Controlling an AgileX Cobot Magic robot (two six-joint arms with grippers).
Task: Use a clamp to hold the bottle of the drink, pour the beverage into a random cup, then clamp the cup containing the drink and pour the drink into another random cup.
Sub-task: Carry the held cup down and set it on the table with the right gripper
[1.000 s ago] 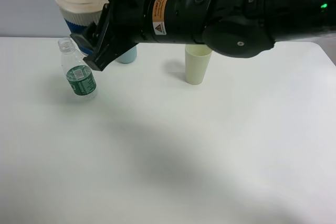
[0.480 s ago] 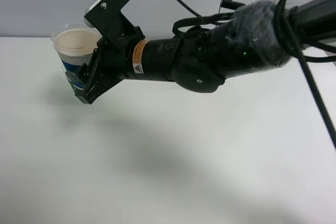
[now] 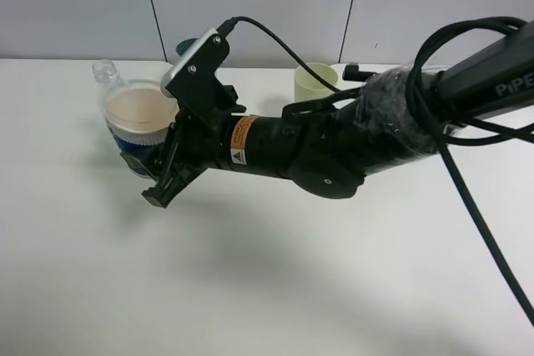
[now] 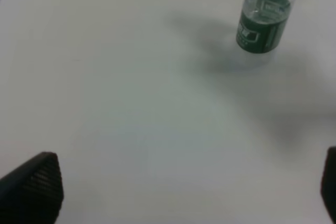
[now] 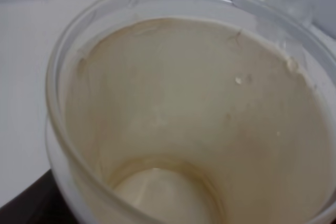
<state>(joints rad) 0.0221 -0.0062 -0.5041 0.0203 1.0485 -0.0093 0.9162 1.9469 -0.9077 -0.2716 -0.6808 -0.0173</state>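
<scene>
I will use my right gripper to set the blue-sleeved cup down between the bottle and the pale yellow-green tumbler [image 3: 239, 178].
My right gripper [image 3: 153, 178] reaches across to the left side and is shut on the blue-sleeved cup [image 3: 140, 116], holding it upright above the table. The right wrist view looks straight into the cup's cream-pink inside [image 5: 173, 103]; I cannot tell whether clear liquid lies at its bottom. The bottle [image 4: 263, 20] with its green label stands on the table, and in the high view only its neck [image 3: 104, 72] shows behind the cup. The pale yellow-green tumbler [image 3: 311, 82] stands at the back, partly behind the right arm. My left gripper [image 4: 181, 188] hangs open over bare table, apart from the bottle.
A teal tumbler [image 3: 185, 42] peeks out behind the right wrist camera mount at the back. The right arm and its cables [image 3: 467, 122] stretch across the table's middle and right. The white table [image 3: 267, 289] meets a grey wall at the back.
The right arm has come down and toward the front with the cup, which now covers most of the bottle in the high view. The left gripper stays open.
</scene>
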